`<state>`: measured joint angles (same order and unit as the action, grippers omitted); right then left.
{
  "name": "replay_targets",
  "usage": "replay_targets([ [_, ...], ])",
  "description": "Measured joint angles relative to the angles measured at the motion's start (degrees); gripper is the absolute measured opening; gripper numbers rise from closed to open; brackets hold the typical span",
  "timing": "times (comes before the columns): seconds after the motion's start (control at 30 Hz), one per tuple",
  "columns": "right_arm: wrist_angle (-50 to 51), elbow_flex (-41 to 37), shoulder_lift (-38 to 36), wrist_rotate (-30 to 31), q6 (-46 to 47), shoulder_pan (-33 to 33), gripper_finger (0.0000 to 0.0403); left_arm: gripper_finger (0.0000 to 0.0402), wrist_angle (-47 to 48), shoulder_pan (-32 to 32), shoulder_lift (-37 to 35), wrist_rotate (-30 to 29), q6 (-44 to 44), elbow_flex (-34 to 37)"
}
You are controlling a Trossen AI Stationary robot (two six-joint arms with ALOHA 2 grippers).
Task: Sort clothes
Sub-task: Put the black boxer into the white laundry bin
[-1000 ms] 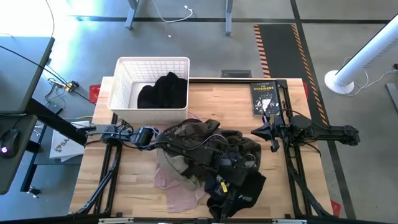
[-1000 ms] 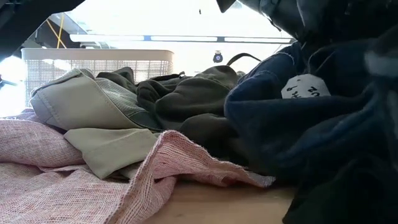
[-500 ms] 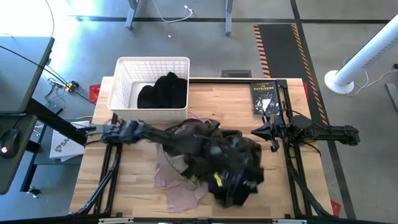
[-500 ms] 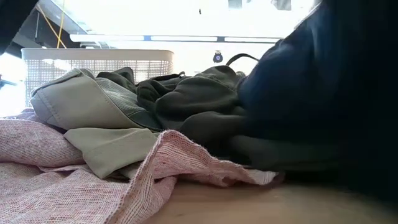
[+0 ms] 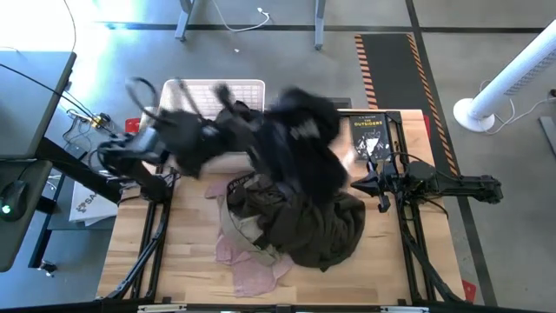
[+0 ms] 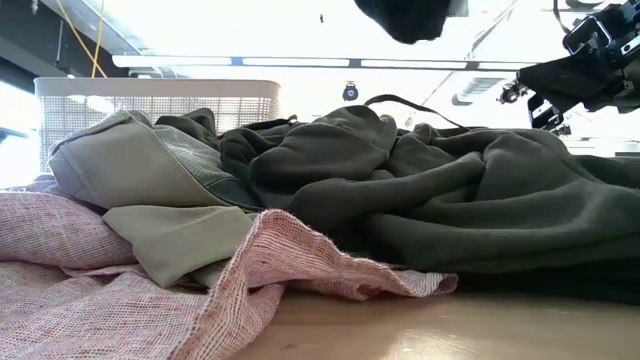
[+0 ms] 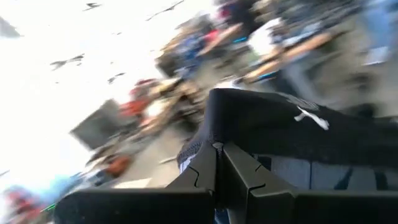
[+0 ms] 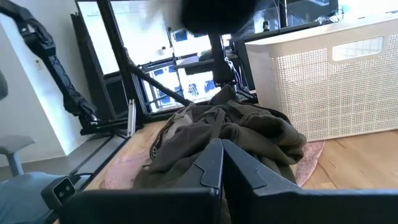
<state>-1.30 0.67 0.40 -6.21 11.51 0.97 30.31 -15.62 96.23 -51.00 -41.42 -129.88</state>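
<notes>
Next, my left gripper releases the black garment in the white basket [image 5: 228, 128], on top of the other black garment. The held garment now swings beside the basket.
My left gripper [image 5: 228, 130] is raised over the table's far part next to the white basket [image 5: 174, 96], shut on a black garment [image 5: 300, 143] with a white logo [image 7: 311, 118]. The garment swings in the air, and its lower end shows in the low view [image 6: 405, 15]. On the table lies a pile: a dark olive garment [image 5: 308, 222] on top, a khaki one [image 5: 234, 228] and a pale pink one [image 5: 252, 271] under it. Another black garment [image 5: 233, 117] lies in the basket. My right gripper [image 5: 369, 185] is shut and empty, right of the pile. My left gripper pinches a bunched part of the black garment [image 7: 214, 134] between its two fingers. One layer or several, I cannot tell. The garment is lifted clear of the pile and trails away from the fingers toward the table's right.
A black paperback book [image 5: 367, 135] lies at the far right of the table, near my right arm. The basket stands at the far left edge. Bare wood shows at the near left [image 5: 182, 252] and near right [image 5: 382, 261].
My left gripper has risen fast and swung toward the far edge and the basket. It has pulled the black garment off the near right of the pile; the garment is now lifted clear and swinging. The olive, khaki and pink garments have stayed on the table.
</notes>
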Motion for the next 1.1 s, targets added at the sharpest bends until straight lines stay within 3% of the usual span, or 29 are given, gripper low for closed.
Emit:
replay_targets([
  [0.2, -0.02, 0.00, 0.00, 0.01, 0.00, 0.01, 0.0000, 0.0001, 2.52, 5.84, -6.03, -8.05, -4.05, 0.00],
  [0.53, 0.00, 0.00, 0.00, 0.01, 0.00, 0.02, 0.0000, 0.0000, 15.38, 15.43, -7.02, -4.84, 3.54, 0.81],
  [0.67, -0.01, 0.01, 0.00, -0.01, 0.00, 0.02, 0.0000, 0.0000, 28.99, 20.69, -7.24, -5.37, 14.88, 3.91],
  [0.87, -0.02, 0.00, 0.00, 0.01, 0.00, 0.02, 0.0000, 0.0000, 53.18, 27.31, -7.46, -11.37, 37.37, 12.06],
  [0.97, -0.02, 0.01, 0.00, 0.00, 0.00, 0.01, 0.0000, 0.0000, 59.00, 29.31, -7.45, -14.01, 44.00, 17.67],
  [1.1, -0.02, 0.02, 0.00, -0.01, 0.00, 0.02, 0.0000, 0.0000, 58.59, 32.18, -8.60, -11.03, 47.37, 26.69],
])
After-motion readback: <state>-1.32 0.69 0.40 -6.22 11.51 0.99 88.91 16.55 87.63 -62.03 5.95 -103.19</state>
